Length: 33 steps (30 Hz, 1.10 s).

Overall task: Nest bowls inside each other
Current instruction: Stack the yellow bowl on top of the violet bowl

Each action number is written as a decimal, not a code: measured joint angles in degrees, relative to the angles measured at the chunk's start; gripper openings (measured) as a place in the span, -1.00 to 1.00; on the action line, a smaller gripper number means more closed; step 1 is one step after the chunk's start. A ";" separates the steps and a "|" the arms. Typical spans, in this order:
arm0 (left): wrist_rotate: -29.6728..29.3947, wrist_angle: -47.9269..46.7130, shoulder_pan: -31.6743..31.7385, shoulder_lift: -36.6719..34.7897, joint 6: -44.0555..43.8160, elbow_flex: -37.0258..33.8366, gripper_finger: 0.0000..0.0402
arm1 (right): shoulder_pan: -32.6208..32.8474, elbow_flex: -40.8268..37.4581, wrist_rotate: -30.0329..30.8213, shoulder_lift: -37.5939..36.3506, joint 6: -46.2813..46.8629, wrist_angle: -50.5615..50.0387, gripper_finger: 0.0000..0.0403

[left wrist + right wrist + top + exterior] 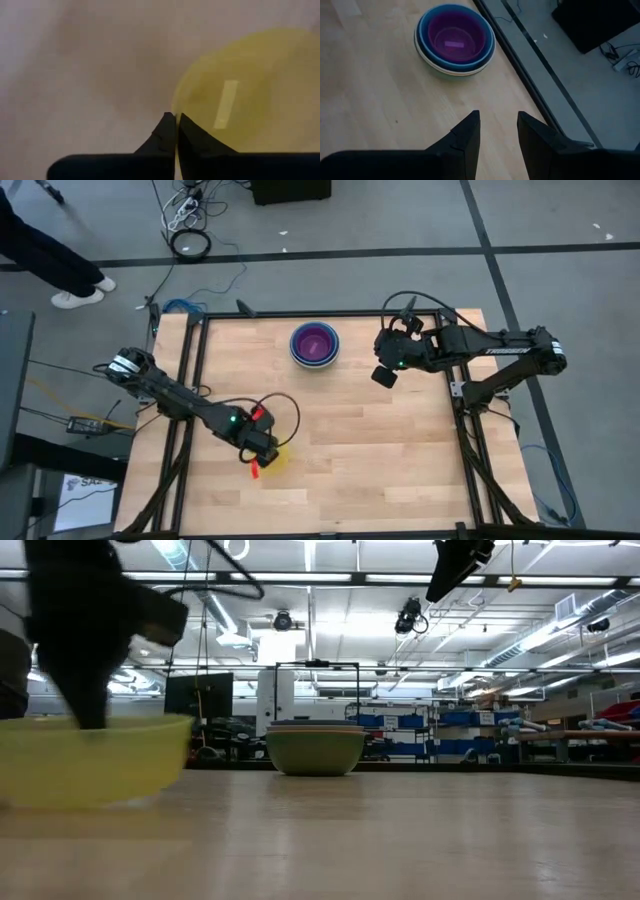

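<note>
I need to let go of the yellow bowl with my left gripper inside the purple bowl (317,344) at the centre of the stack.
A yellow bowl (280,458) (240,90) is held just above the table near its front left. My left gripper (262,460) (176,116) is over the bowl's left side, shut on its rim. At the table's far middle a stack of bowls (315,343) (455,40) stands on its base, purple innermost, then blue, white and green. My right gripper (385,373) (497,117) hangs open in the air to the right of the stack, with nothing between its fingers. My left gripper pinches the yellow bowl's rim (173,106) on the side toward the table's left edge, one finger inside the bowl and one outside. The fingers come from above, pointing steeply down. The bowl is upright, lifted just off the table (90,802).
The wooden table top (380,450) lies bare between the yellow bowl and the stack. A black metal frame (190,380) runs along the table's sides. Cables lie on the floor beyond the far edge, and a person's legs (50,250) stand at the far left.
</note>
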 joint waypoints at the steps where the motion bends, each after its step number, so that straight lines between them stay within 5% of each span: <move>1: -1.99 -0.31 0.64 -0.71 0.35 0.41 -0.98 | 0.00 0.00 0.00 0.00 0.00 0.00 -0.41; 9: -20.00 -0.44 12.13 -6.68 11.51 4.60 -0.99 | -0.09 0.00 0.04 0.00 -0.39 0.00 -0.41; 14: -24.47 1.67 25.49 -7.32 25.42 9.47 -0.99 | -0.11 0.00 0.04 0.00 -0.46 0.00 -0.41; 19: -21.80 12.87 37.75 -5.78 39.88 13.83 -0.99 | -0.11 0.00 0.04 0.00 -0.46 0.00 -0.41; 24: -11.81 16.74 46.23 -1.46 44.45 16.24 -0.99 | -0.11 0.00 0.04 0.02 -0.44 0.00 -0.42; 33: -5.18 20.23 49.76 8.88 43.93 16.20 -0.94 | -0.11 -0.48 0.01 0.02 0.25 0.14 -0.43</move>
